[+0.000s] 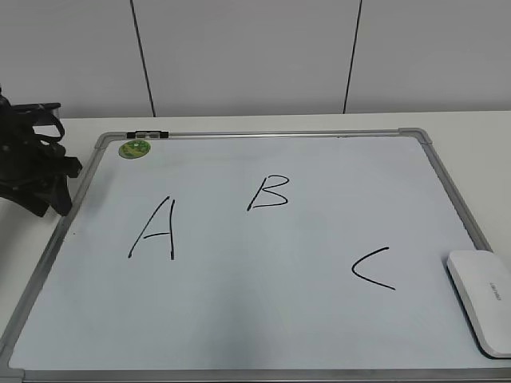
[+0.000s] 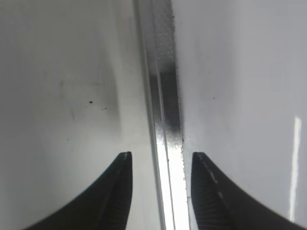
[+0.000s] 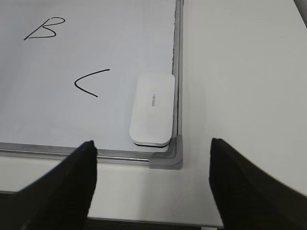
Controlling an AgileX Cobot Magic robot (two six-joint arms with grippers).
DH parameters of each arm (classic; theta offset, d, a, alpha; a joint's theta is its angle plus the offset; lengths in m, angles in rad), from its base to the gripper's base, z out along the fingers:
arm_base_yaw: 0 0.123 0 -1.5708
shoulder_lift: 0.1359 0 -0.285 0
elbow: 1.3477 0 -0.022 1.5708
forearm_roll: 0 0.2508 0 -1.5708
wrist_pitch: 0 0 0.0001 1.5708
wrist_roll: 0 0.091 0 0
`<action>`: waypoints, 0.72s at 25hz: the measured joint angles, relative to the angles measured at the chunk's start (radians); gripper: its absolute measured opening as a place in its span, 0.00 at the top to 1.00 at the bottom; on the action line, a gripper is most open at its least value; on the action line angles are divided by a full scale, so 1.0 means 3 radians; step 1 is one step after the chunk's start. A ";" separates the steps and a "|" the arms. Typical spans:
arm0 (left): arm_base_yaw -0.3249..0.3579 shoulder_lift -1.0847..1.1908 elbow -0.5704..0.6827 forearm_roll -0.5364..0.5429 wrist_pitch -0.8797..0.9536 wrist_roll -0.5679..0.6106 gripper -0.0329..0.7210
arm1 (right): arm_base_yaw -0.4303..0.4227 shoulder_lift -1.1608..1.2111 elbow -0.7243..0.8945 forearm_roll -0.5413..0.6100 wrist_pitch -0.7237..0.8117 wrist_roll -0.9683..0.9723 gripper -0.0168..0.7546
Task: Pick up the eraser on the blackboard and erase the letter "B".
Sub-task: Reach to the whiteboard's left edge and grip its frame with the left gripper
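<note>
Next, my right gripper grips the long sides of the white eraser, level with its small printed lettering (image 1: 493, 292) (image 3: 153, 99).
The whiteboard (image 1: 263, 319) is a white board with a grey frame, lying flat on the table. The black letter "B" (image 1: 268, 193) is written near its upper middle and also shows in the right wrist view (image 3: 45, 28). The white eraser (image 1: 484, 299) lies at the board's near right corner; in the right wrist view (image 3: 152, 108) it sits just beyond my right gripper (image 3: 152, 148), which is open, empty and short of the board's corner. My left gripper (image 2: 160, 160) is open and empty, straddling the board's left frame (image 2: 163, 96). The left arm (image 1: 32, 167) is at the far left.
Letters A (image 1: 156, 230) and C (image 1: 374, 267) are also on the board. A round green magnet (image 1: 135, 148) and a short black clip (image 1: 148, 134) sit at the top left edge. The white table (image 3: 240, 72) extends to the right of the board.
</note>
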 joint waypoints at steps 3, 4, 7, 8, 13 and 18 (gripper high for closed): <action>0.0000 0.0046 0.0000 0.0000 -0.0029 0.0000 0.55 | 0.0000 0.0000 0.0000 0.0000 0.0000 0.0000 0.28; 0.0000 0.0046 0.0000 0.0000 -0.0043 0.0000 0.56 | 0.0000 0.0000 0.0000 0.0000 0.0000 0.0000 0.28; 0.0000 0.0046 0.0000 0.0000 -0.0116 0.0002 0.56 | 0.0000 0.0000 0.0000 0.0000 0.0000 0.0000 0.28; 0.0000 0.0046 0.0000 0.0000 -0.0124 0.0008 0.56 | 0.0000 0.0000 0.0000 0.0000 0.0000 0.0000 0.28; 0.0000 0.0134 0.0000 0.0000 -0.0154 0.0008 0.57 | 0.0000 0.0000 0.0000 0.0000 0.0000 0.0000 0.28; 0.0000 0.0211 -0.0007 0.0000 -0.0169 0.0008 0.58 | 0.0000 0.0000 0.0000 0.0000 0.0000 0.0000 0.28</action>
